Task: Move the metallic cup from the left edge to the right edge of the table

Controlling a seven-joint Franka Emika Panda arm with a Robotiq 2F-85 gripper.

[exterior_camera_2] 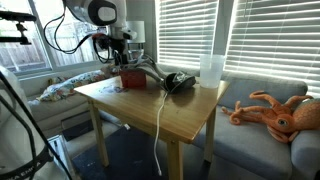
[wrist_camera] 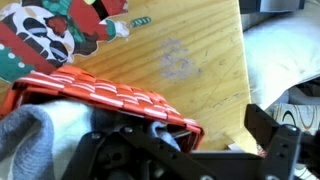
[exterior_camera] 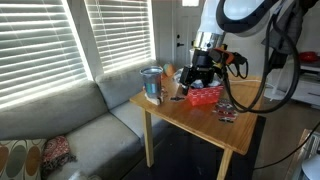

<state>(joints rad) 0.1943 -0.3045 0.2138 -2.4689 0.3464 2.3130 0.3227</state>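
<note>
The metallic cup's rim [exterior_camera: 159, 70] has a side toward the red basket, and I need to move my gripper to that side next and close it there.
The metallic cup [exterior_camera: 152, 85] stands upright at the left corner of the wooden table [exterior_camera: 190, 115], silver-grey with a bluish tint. In an exterior view a white cup [exterior_camera_2: 211, 70] stands at that corner of the table [exterior_camera_2: 150, 110], and I cannot make out the metallic cup there. My gripper [exterior_camera: 202, 72] hangs over the red basket [exterior_camera: 206, 95], well away from the cup. It also shows in an exterior view [exterior_camera_2: 121, 58]. In the wrist view the gripper [wrist_camera: 185, 140] is open, its dark fingers straddling the basket's corner [wrist_camera: 110, 95] and holding nothing.
The red basket [exterior_camera_2: 133, 78] holds a grey cloth [wrist_camera: 40, 130]. A black object with a hanging white cable [exterior_camera_2: 178, 82] lies near the cups. A colourful printed item [wrist_camera: 60, 30] and a small item [exterior_camera: 228, 113] lie on the table. A grey sofa [exterior_camera: 70, 125] stands beside it.
</note>
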